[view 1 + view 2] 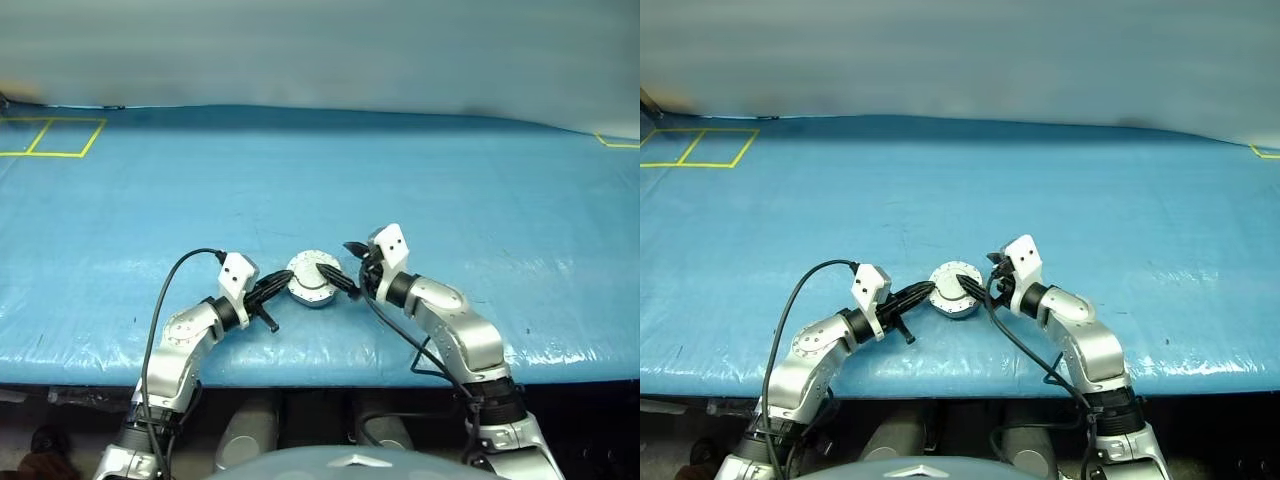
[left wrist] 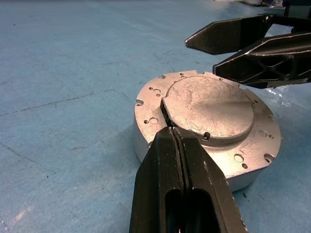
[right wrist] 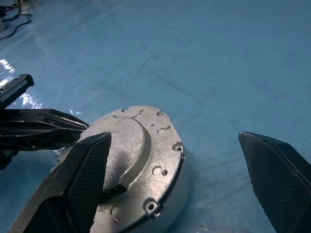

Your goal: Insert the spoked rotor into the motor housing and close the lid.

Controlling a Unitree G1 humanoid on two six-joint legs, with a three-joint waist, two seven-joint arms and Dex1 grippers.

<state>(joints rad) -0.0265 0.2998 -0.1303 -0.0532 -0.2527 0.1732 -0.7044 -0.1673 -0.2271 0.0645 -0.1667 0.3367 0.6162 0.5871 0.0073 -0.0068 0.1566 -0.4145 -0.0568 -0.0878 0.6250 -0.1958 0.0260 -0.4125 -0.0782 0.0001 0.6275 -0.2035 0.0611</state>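
Observation:
My right gripper has one finger lying across the lid and the other spread wide, so it should turn and pinch the housing's edge (image 1: 331, 296) from lid to base.
The motor housing (image 1: 312, 292) is a pale grey puck on the blue table, near its front edge. The lid (image 2: 214, 107) lies flat on top of it, plain pale grey face up. The spoked rotor is hidden. My left gripper (image 2: 173, 134) is shut, and its tips rest on the lid's rim on the left side. My right gripper (image 1: 348, 264) is open at the housing's right side. One of its fingers (image 3: 90, 170) reaches over the lid, while the other stands clear off to the side with nothing between them.
A blue sheet (image 1: 450, 190) covers the table, whose front edge (image 1: 330, 378) runs just behind the arms. Yellow tape squares (image 1: 50, 137) mark the far left corner, and more yellow tape (image 1: 618, 143) sits at the far right. A black cable (image 1: 165, 300) loops off my left wrist.

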